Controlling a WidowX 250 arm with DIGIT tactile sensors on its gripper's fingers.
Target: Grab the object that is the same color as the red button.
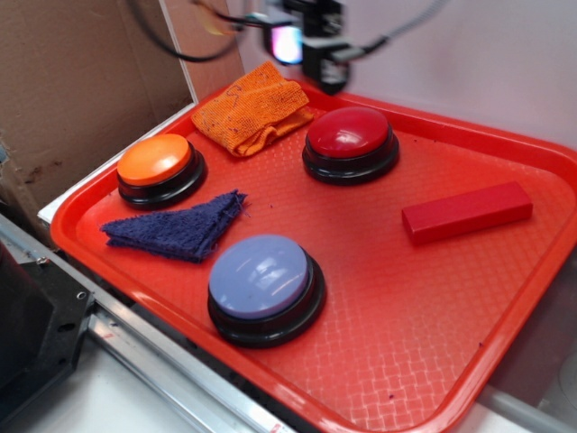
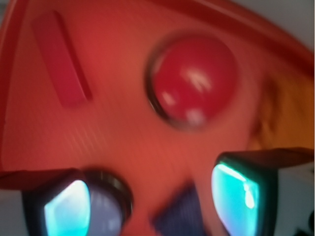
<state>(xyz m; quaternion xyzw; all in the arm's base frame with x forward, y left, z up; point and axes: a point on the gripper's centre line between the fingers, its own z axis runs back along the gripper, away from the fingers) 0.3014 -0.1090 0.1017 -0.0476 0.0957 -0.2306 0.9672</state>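
Note:
My gripper needs to close on the long flat red block near its end (image 1: 435,216) (image 2: 68,82) that faces the buttons, because the block is the same color as the red button.
The long flat red block (image 1: 467,212) lies on the red textured tray (image 1: 424,316) at the right. In the wrist view it (image 2: 61,59) is at the upper left. The red button (image 1: 350,142) with its black base stands at the tray's back centre; in the wrist view it (image 2: 193,81) is upper middle. My gripper (image 1: 320,56) hangs high above the tray's middle, in front of the red button and well left of the block. In the blurred wrist view the gripper (image 2: 150,201) is open and empty, its fingers (image 2: 236,194) far apart.
An orange button (image 1: 160,168) stands at the tray's left and a pale blue button (image 1: 264,287) at the front. A dark blue cloth (image 1: 180,225) lies between them. An orange cloth (image 1: 252,108) lies at the back. Cardboard (image 1: 81,81) stands to the left.

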